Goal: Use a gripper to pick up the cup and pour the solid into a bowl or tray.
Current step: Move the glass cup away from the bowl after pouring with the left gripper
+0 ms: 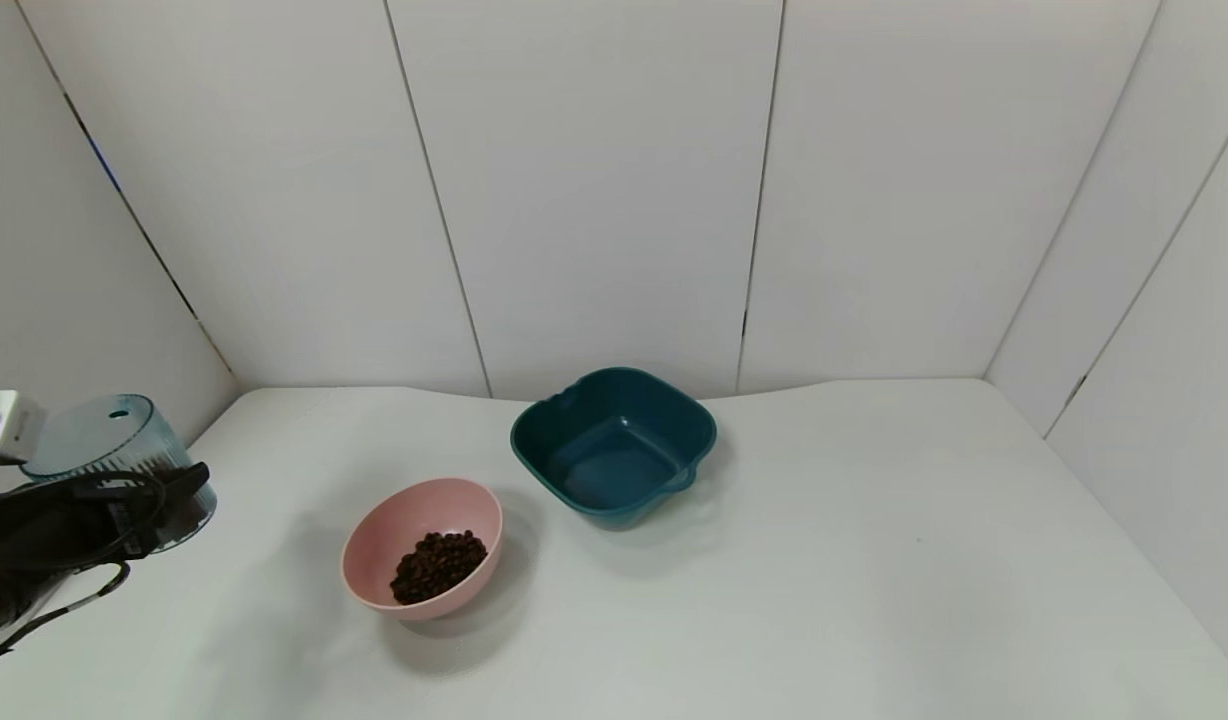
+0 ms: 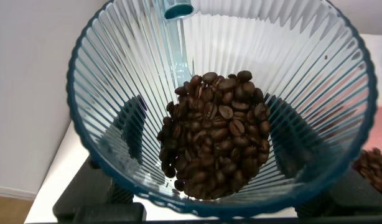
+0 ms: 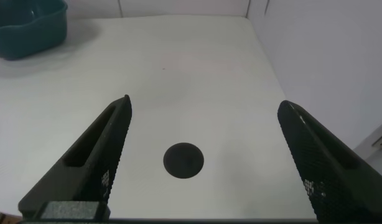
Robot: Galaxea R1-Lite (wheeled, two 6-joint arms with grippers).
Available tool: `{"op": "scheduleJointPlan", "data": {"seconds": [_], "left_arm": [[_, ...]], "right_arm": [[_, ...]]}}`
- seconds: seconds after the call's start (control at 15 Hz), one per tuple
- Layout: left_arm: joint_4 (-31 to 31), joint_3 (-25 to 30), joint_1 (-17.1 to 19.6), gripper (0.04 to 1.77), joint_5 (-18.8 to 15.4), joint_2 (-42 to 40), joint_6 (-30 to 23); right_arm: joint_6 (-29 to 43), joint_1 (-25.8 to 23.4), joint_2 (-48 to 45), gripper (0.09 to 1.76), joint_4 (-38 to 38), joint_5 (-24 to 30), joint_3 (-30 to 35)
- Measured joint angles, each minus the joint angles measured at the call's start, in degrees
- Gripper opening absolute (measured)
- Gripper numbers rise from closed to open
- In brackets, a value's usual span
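My left gripper is to place the ribbed blue-grey cup, now held tipped above the table. Next, I put it down with that gripper on the table [image 1: 219,492] between the pink bowl and the side.
My left gripper [image 1: 169,500] is at the far left of the table, shut on the ribbed blue-grey cup [image 1: 109,445] and holding it tipped above the table. In the left wrist view I look into the cup [image 2: 116,74]. A heap of dark brown beans [image 2: 216,137] lies inside it, and my fingers [image 2: 132,127] show dark through its walls on both sides. The pink bowl [image 1: 374,540] stands to the right of the cup, apart from it, with beans [image 1: 439,565] in it. My right gripper [image 3: 203,124] is open and empty above bare table, out of the head view.
A dark teal squarish basin [image 1: 614,445] stands empty behind and to the right of the pink bowl; it also shows in the right wrist view [image 3: 23,28]. A small dark round spot [image 3: 183,160] lies on the table under my right gripper. White walls enclose the table.
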Motion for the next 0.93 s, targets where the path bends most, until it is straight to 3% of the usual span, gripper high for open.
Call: {"op": "scheduleJointPlan", "data": {"seconds": [0.4, 0.93], "left_arm": [[-15.82, -3.89, 3.1, 1.31, 2.54, 14.88, -3.38], [-17.09, -16.31, 3.1, 1.31, 8.48, 29.03, -3.9]], "right_arm": [[0.02, 0.0, 0.0, 1.71, -0.02, -0.02, 0.0], [0.02, 0.0, 0.0, 1.71, -0.02, -0.02, 0.0]]}}
